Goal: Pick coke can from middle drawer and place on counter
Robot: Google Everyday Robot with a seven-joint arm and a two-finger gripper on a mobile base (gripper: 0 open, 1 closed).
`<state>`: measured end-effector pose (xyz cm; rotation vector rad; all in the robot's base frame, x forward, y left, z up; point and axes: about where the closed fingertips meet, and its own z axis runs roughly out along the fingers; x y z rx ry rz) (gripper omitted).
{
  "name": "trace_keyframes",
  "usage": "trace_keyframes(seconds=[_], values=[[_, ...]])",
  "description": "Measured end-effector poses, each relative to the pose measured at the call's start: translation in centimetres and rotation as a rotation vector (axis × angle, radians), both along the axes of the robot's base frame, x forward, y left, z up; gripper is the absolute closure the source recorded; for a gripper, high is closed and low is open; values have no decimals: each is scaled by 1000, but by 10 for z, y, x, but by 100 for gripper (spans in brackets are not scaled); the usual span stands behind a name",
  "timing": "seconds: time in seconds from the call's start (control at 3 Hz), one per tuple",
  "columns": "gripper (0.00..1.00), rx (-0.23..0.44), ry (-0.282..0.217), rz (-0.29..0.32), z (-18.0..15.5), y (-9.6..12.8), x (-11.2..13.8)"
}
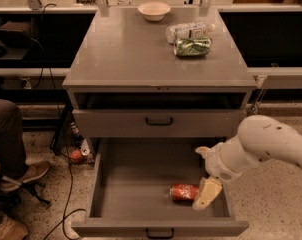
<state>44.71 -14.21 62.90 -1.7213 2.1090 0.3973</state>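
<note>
Next, I close my gripper on the end of the coke can [193, 192] nearest my white arm, with the can's other silver end sticking out.
The coke can [183, 192], red with silver ends, lies on its side inside the open middle drawer [141, 184], toward its front right. My gripper [205, 194] hangs low inside the drawer, right next to the can's right end, seemingly touching it. My white arm reaches in from the right edge of the view. The counter [126, 54] is the flat grey top of the cabinet above.
On the counter stand a white bowl [154, 10], a clear plastic bottle [189, 31] and a green can [192, 47], both lying down. The upper drawer [159, 121] is slightly open. A seated person's legs [11, 149] and cables are on the left floor.
</note>
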Motion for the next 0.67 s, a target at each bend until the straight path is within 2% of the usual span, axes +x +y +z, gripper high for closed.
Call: trace_keyframes(seconds=[0.33,0.67], values=[[0,55,3,-38,-70,6,22],[0,55,3,-38,-70,6,22]])
